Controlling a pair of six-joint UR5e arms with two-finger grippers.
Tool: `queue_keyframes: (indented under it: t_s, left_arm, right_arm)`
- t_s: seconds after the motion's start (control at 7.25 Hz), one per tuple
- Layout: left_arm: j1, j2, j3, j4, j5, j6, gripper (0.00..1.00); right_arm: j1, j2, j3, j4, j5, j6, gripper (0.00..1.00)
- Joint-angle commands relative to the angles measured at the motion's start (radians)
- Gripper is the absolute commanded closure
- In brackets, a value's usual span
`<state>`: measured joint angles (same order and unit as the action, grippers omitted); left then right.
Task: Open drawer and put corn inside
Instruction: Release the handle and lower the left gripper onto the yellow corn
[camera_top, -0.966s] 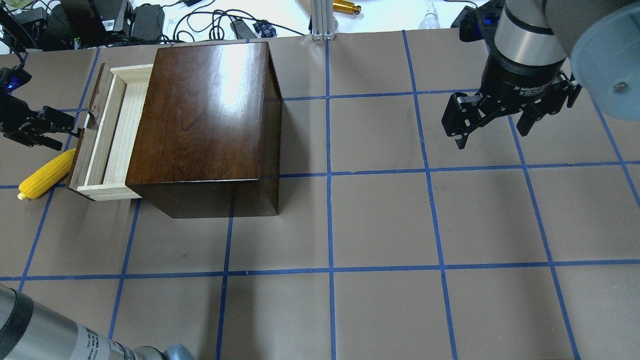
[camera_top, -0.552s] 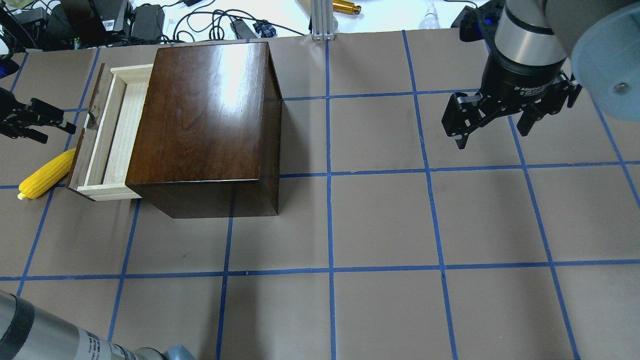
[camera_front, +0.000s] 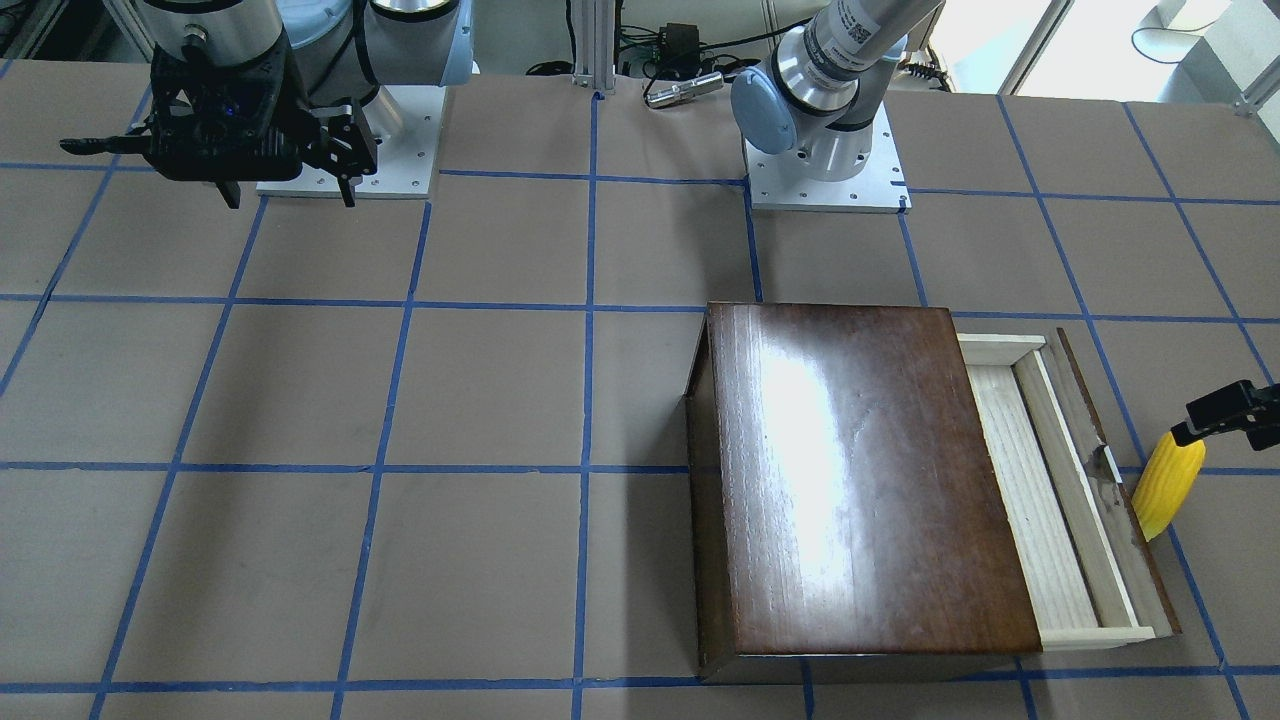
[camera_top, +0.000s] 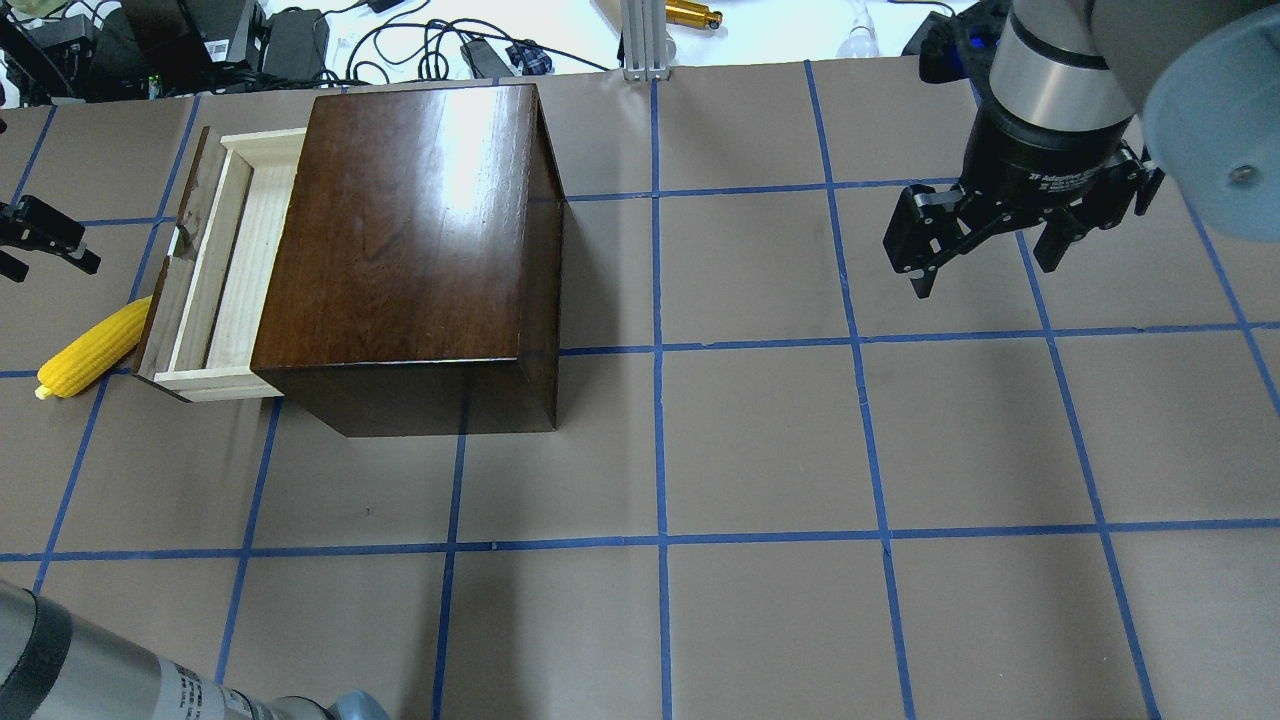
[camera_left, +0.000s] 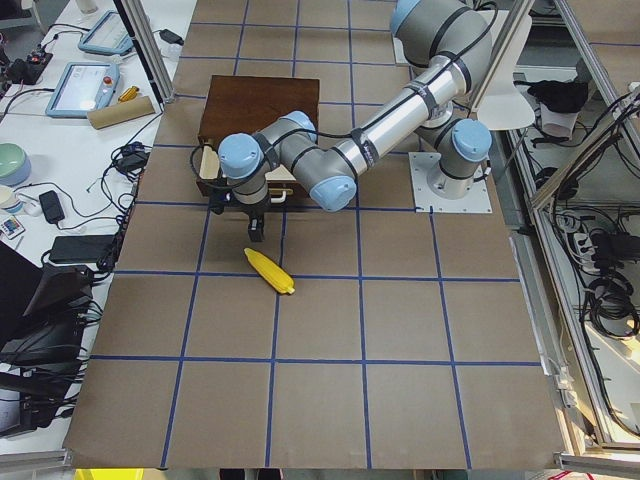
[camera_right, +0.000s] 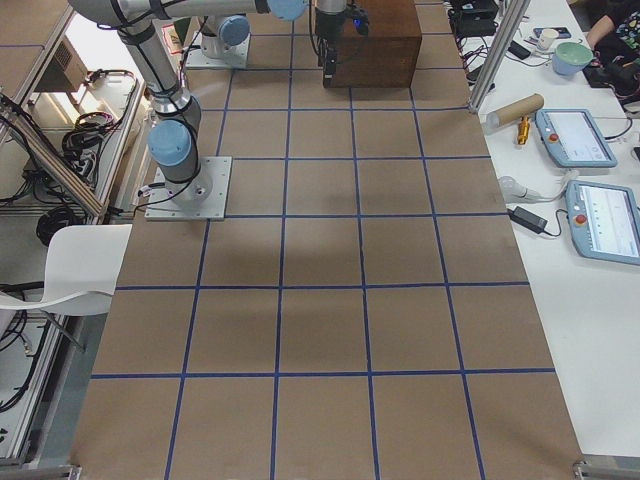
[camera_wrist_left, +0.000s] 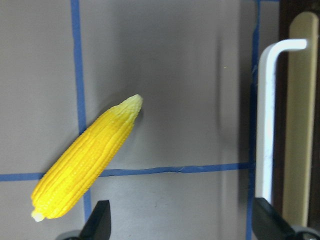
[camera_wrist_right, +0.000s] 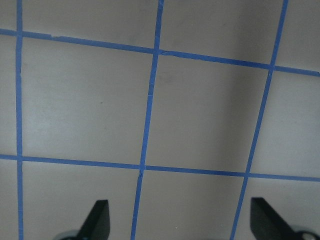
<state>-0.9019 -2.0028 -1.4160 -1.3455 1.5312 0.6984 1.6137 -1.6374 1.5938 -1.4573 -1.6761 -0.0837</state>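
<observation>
The middle of the yellow corn (camera_front: 1166, 484) (camera_wrist_left: 84, 160) beside the drawer's front panel is next for my left gripper, which should go there and close across the corn's body.
The drawer (camera_top: 225, 270) stands partly pulled out of the dark-brown box (camera_top: 410, 230), its pale tray empty, its white bar handle (camera_front: 1105, 465) on the front panel. The yellow corn (camera_top: 92, 350) lies on the table, its thin end toward the drawer's front panel. My left gripper (camera_top: 55, 268) is open and empty, to the left of the drawer and just beyond the corn. In the left wrist view the corn (camera_wrist_left: 82, 167) lies on the left, below the open gripper (camera_wrist_left: 182, 225), and the drawer's edge (camera_wrist_left: 297, 125) is at the right. My right gripper (camera_top: 985, 270) is open and empty, far right.
The table is brown paper with a blue tape grid (camera_top: 660, 350). Cables and electronics (camera_top: 300, 40) lie past the far edge behind the box. The right wrist view shows only table below the open gripper (camera_wrist_right: 181, 225). The corn also shows in the exterior left view (camera_left: 270, 270).
My left gripper has drawn back to the left, away from the drawer's bar handle, toward the view's edge. The drawer, the corn and the right arm have not moved.
</observation>
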Motion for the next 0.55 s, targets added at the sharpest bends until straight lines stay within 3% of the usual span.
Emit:
queue_keyframes:
  t_s: [0.0,0.41]
  left_arm:
    - [0.001,-0.037,-0.006,0.072,0.053,0.071,0.0]
    - [0.009,-0.117,-0.009,0.175,0.089,0.09,0.0]
  right_arm:
    - [0.0,0.001,0.0,0.0,0.001,-0.001,0.0]
    - [0.0,0.001,0.0,0.0,0.0,-0.001,0.0]
